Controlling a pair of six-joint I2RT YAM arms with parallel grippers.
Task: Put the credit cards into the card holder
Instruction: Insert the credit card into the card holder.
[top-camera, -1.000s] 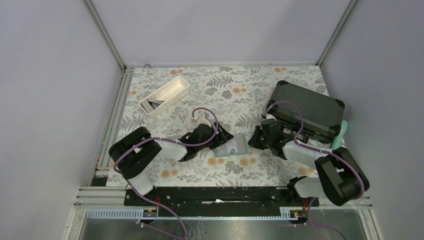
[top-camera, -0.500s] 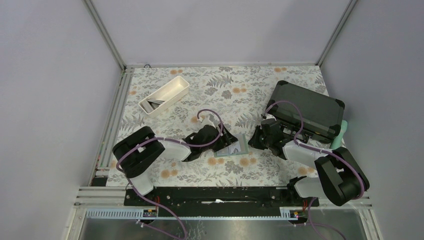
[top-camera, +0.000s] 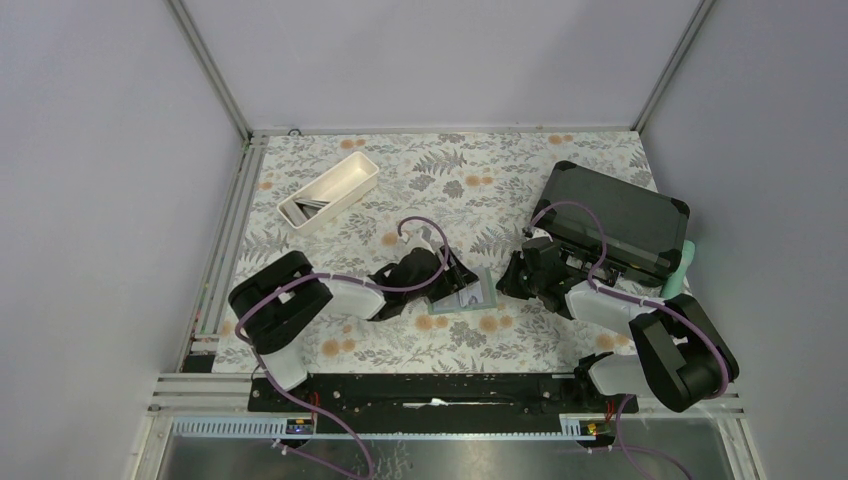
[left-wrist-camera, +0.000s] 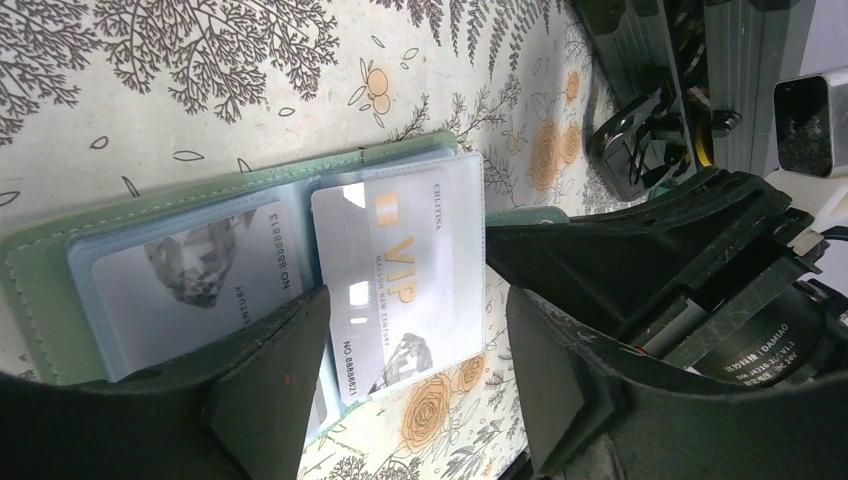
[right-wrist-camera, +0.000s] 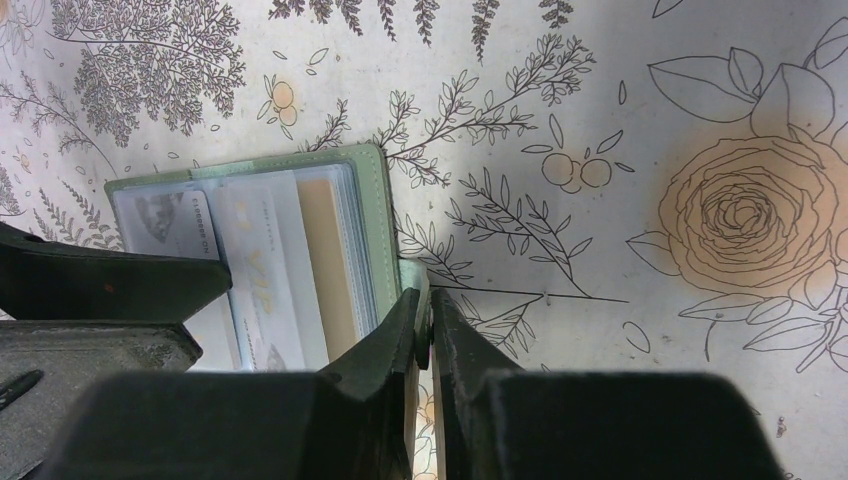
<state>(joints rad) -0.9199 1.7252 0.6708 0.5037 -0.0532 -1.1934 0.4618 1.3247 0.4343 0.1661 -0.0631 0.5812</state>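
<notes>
The robot's right gripper needs to keep hold of the green strap of the card holder and fold the cover over the pockets (top-camera: 450, 292) (right-wrist-camera: 178, 268) below the left gripper.
The sage-green card holder (top-camera: 472, 293) lies open on the floral table between both arms. Its pale blue pockets hold a grey VIP credit card (left-wrist-camera: 400, 270) and a second grey card (left-wrist-camera: 190, 275). A gold-orange card (right-wrist-camera: 322, 255) shows in a pocket near the holder's right edge. My left gripper (left-wrist-camera: 410, 390) is open and low over the holder, with the VIP card's lower end between its fingers and the left finger (left-wrist-camera: 265, 385) over the pockets. My right gripper (right-wrist-camera: 430, 305) is shut on the holder's green edge (right-wrist-camera: 366, 200) from the right side.
A white oblong tray (top-camera: 328, 190) with dark items stands at the back left. A large black hard case (top-camera: 615, 220) sits at the back right, just behind my right arm, with a teal object (top-camera: 685, 262) at its right side.
My left gripper has shifted right and now covers more of the card holder. The right gripper and the holder have stayed in place.
</notes>
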